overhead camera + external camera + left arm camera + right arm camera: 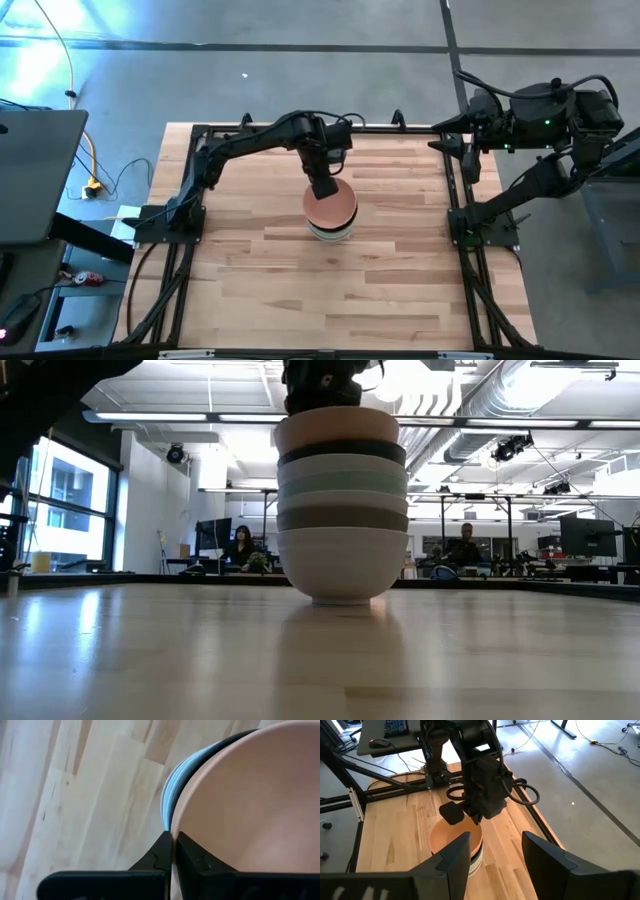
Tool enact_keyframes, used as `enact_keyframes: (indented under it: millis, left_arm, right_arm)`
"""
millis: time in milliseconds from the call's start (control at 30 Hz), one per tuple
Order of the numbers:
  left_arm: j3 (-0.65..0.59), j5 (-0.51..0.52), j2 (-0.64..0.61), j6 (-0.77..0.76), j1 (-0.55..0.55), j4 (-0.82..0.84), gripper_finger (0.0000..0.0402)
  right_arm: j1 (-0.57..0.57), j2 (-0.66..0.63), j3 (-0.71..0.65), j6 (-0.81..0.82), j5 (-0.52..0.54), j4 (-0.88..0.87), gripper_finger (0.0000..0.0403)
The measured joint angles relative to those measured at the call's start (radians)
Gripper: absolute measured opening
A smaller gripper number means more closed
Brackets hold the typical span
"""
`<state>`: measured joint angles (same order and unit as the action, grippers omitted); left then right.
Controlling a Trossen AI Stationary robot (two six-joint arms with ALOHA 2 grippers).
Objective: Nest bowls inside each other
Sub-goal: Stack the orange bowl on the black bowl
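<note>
The robot's left gripper will release the peach bowl inside the black bowl on top of the stack (332, 211).
A stack of nested bowls (330, 214) stands on its white bottom bowl's foot (342, 598) at the table's middle. From the bottom it reads white, olive-grey, pale, mint green, pale, black, with the peach bowl (336, 428) on top. My left gripper (325, 187) is over the stack's far rim, shut on the peach bowl (250, 800). My right gripper (494, 851) waits open, raised beyond the table's far right corner (470, 135), looking toward the stack (456, 840). My left gripper pinches the peach bowl's rim (175, 832) on its far side, one finger inside (197, 860) and one outside (160, 855). The fingers come from above, pointing down. The peach bowl sits slightly tilted, not yet fully nested in the black bowl beneath it.
A dark metal frame (190, 190) borders the wooden table (400, 290) on its left, far and right sides. A dark desk (35, 175) and cables are off the left edge. People sit at desks in the room behind (240, 550). Bare wood surrounds the stack.
</note>
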<state>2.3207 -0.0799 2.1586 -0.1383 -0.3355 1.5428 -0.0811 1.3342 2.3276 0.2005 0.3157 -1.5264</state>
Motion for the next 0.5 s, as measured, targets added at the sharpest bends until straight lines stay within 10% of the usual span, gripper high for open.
enact_keyframes:
  millis: [500]
  left_arm:
    - [0.0, -0.003, 0.057, 0.019, 0.009, -0.006, 0.0]
  right_arm:
    - [0.0, 0.0, 0.0, -0.002, 0.0, -0.003, 0.017]
